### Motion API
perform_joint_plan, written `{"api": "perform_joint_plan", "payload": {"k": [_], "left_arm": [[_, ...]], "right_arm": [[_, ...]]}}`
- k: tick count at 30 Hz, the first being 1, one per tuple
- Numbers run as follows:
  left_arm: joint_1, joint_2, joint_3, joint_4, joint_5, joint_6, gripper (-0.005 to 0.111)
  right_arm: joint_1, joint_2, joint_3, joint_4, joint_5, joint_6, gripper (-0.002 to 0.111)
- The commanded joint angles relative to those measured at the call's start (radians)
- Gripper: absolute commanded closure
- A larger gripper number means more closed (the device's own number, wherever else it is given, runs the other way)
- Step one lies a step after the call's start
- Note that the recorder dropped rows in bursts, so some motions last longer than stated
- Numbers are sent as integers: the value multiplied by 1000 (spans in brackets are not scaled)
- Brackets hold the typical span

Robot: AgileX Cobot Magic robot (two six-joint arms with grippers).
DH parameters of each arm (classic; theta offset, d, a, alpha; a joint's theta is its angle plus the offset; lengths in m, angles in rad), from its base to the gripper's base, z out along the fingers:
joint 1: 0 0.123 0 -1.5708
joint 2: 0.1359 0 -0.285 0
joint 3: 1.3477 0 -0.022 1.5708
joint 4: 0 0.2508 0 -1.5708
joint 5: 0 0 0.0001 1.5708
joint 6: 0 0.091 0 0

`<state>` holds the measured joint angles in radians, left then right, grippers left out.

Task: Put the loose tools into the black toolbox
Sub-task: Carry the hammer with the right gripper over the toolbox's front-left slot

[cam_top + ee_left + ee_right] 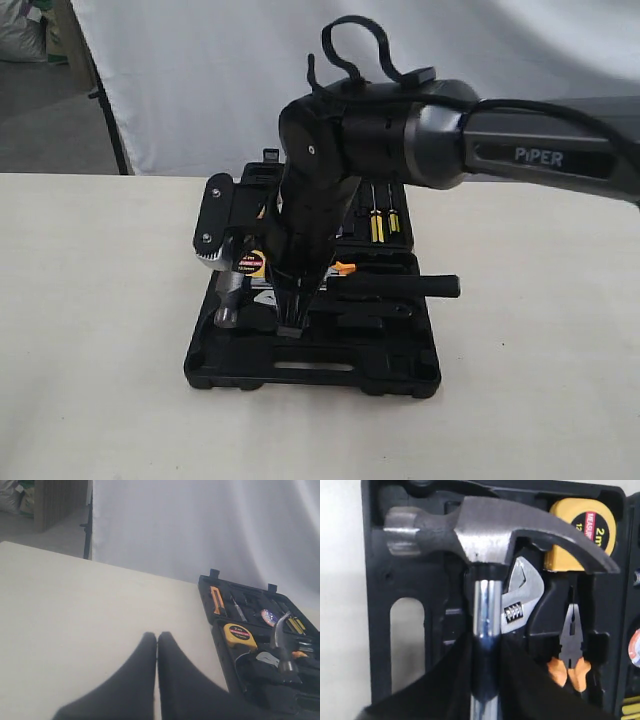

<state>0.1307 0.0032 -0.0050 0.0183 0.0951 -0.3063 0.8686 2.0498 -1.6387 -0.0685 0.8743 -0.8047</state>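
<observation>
The robot's right gripper should set the claw hammer down in the toolbox's hollow point(318, 328) point(457, 647) between the long slot and the adjustable wrench.
The black toolbox point(310, 375) lies open in the middle of the table. My right gripper point(487, 650) is shut on the claw hammer's point(490, 530) chrome neck, just below the steel head. It holds the hammer low over the half of the box with the long slot point(407, 645). The hammer's black handle point(400, 287) points right. The adjustable wrench point(522, 597) lies in the box beside the hammer's neck. The small tape roll point(268, 616) sits in the far half. My left gripper point(157, 640) is shut on nothing, over bare table left of the toolbox point(215, 610).
A yellow tape measure point(582, 530) and orange-handled pliers point(571, 650) sit in their recesses. Two screwdrivers with yellow handles point(378, 228) lie at the right end of the far half. The right arm point(540, 150) reaches in from the right. A white curtain hangs behind the table.
</observation>
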Motion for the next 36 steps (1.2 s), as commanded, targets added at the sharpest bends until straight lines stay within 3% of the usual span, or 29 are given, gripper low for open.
{"api": "perform_joint_plan", "payload": {"k": [1,5,11,20,36], "left_arm": [[25,-3,-3,4,-7,-5,106],[25,-3,-3,4,-7,-5,106],[25,-3,-3,4,-7,-5,106],[25,-3,-3,4,-7,-5,106],[25,-3,-3,4,-7,-5,106]], "right_arm": [[-10,44,0,8,-109,-63,109],[-8,74,0,19,-140,-65,109],[-6,96,0,29,-51,-67,109],[-6,96,0,178,-73,-103,109],[-6,98,0,164,-117,-93,108]]}}
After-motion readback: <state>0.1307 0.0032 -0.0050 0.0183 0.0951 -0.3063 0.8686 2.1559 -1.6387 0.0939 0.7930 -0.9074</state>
